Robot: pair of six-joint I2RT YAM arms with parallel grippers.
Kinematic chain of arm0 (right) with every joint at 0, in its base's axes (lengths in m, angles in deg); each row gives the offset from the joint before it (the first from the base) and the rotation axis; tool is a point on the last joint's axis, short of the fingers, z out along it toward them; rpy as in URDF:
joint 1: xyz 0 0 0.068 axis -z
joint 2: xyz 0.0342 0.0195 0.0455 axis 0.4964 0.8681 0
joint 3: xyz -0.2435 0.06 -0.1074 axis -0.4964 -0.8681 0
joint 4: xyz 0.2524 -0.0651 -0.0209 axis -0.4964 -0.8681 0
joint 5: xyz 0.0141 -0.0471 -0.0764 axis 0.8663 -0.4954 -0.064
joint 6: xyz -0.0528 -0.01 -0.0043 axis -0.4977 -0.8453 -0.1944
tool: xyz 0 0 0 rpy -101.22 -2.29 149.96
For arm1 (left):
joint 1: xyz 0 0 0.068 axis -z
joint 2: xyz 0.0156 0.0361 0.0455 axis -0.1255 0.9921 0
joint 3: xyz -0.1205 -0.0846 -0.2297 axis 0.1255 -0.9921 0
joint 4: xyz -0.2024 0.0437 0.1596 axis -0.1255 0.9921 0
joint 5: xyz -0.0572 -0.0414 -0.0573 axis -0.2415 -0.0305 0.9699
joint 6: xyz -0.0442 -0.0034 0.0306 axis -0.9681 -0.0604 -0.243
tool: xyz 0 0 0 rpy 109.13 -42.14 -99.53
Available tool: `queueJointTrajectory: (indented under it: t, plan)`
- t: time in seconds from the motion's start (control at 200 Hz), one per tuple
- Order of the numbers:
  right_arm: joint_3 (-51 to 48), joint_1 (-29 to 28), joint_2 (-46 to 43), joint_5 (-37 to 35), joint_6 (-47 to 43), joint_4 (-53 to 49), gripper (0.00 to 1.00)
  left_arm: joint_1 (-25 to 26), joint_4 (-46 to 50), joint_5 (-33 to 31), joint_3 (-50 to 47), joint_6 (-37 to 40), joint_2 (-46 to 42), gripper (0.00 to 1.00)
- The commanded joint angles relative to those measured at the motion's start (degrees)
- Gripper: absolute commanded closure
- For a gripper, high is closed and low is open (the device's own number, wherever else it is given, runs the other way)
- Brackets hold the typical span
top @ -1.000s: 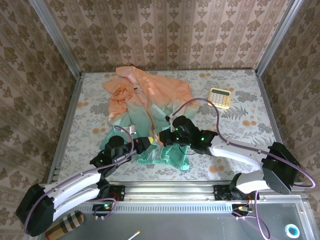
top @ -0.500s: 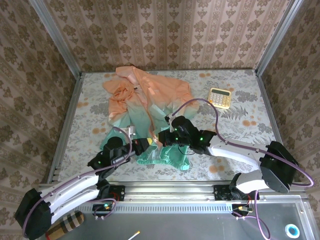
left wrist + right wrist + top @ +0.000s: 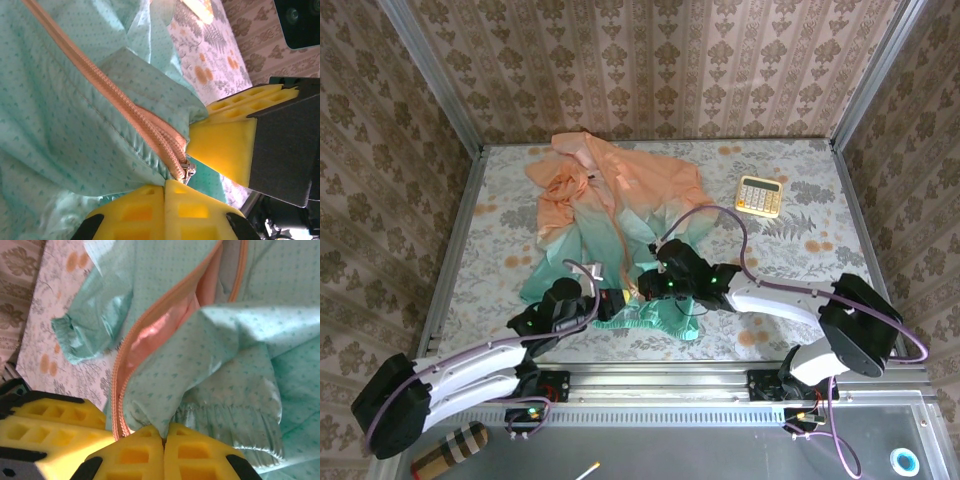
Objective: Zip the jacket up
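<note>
My right gripper needs to open, as it pinches a bunched fold of mint fabric, and take the panel flat close beside the zipper's bottom end (image 3: 133, 421) before zipping.
The jacket (image 3: 620, 195) lies spread in the middle of the table, peach at the far end and mint green at the near hem. Both grippers meet at that hem. My left gripper (image 3: 617, 298) is shut; its yellow fingers (image 3: 150, 210) pinch the bottom end of the peach zipper (image 3: 125, 107), right below the metal slider (image 3: 188, 171). My right gripper (image 3: 642, 288) is shut on a fold of mint fabric (image 3: 200, 375) beside the other zipper edge (image 3: 120, 390). The two grippers sit almost touching, each one's yellow finger showing in the other's wrist view.
A yellow calculator (image 3: 758, 195) lies at the back right of the floral table (image 3: 800, 250). Metal rails (image 3: 455, 235) and patterned walls close in the left, right and far sides. A mint cuff (image 3: 67, 337) lies loose beside the hem.
Both grippers have drifted a little toward the near edge with the hem still pinched. The left wrist has come closer to the right one. Both stayed shut.
</note>
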Motion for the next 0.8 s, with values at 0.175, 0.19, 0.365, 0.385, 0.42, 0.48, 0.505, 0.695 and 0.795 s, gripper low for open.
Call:
queueJointTrajectory:
  t: [0.175,0.19,0.365,0.385,0.42,0.48,0.505,0.695,0.795]
  plan:
    - [-6.07,0.82,4.43,2.55,3.57,7.95,1.0,1.26,6.01,3.91,-5.31,2.65,0.32,1.0]
    - [-6.32,0.78,4.74,2.8,3.57,8.21,1.0,1.22,6.1,3.91,-5.55,2.66,0.24,1.0]
    - [-8.66,0.77,7.51,5.5,3.73,12.58,1.0,1.31,7.15,3.65,-7.73,3.08,-0.79,1.0]
    - [-8.69,0.79,7.82,5.85,3.53,12.82,1.0,1.31,7.29,3.52,-7.92,3.23,-0.8,1.0]
    - [-8.61,0.77,8.29,6.26,3.13,13.1,1.0,1.35,7.47,3.32,-8.24,3.35,-0.95,1.0]
    - [-8.3,0.82,9.22,7.21,2.14,13.65,1.0,1.34,7.52,2.99,-8.86,3.45,-0.98,1.0]
    - [-8.16,0.82,9.66,7.69,1.78,13.84,1.0,1.4,7.54,2.82,-9.06,3.45,-0.99,1.0]
    - [-6.86,0.75,12.09,10.54,0.5,15.05,0.92,1.53,7.82,1.9,-9.97,3.54,-1.16,1.0]
    - [-6.58,0.82,12.48,11.8,0.17,16.02,0.88,1.53,8.14,1.46,-9.89,3.54,-1.2,1.0]
